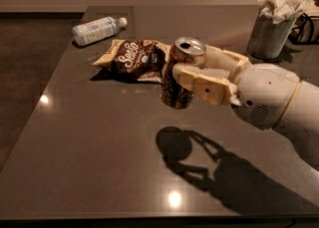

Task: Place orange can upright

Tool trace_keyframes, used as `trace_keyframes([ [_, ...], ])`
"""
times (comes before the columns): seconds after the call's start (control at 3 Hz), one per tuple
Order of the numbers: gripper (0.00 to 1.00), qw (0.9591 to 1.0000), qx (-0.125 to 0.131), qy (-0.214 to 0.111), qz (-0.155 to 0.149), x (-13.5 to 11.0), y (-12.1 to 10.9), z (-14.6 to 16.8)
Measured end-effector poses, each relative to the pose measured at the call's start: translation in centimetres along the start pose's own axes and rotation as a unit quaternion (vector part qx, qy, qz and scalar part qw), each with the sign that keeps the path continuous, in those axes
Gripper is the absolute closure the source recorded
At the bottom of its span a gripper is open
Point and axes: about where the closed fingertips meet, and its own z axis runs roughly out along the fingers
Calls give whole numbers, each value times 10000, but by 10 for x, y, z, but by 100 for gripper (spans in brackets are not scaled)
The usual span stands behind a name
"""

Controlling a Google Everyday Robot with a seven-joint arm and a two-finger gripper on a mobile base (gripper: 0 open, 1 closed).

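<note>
Next, I let go of the orange can upright with my gripper on the rounded end of its shadow (185, 146), in front of the snack bag.
The orange can (180, 75) is held in the air above the dark table (99, 142), nearly upright and tilted a little, its silver pull-tab top facing up. My gripper (188, 70) comes in from the right on a white arm and is shut on the can, one cream finger (204, 86) in front of it and one behind. The can's shadow lies on the table below and in front of it, apart from the can.
A brown snack bag (134, 60) lies just behind and left of the can. A clear water bottle (95, 30) lies on its side at the back left. A grey metal cup (269, 35) with white tissues stands at the back right. The table's left edge drops to the floor.
</note>
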Motion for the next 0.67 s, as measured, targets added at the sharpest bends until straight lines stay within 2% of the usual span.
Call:
trace_keyframes([
  [0.33, 100, 10000, 61, 51, -59, 23, 0, -6],
  [0.67, 100, 9996, 75, 94, -242, 41, -2, -11],
])
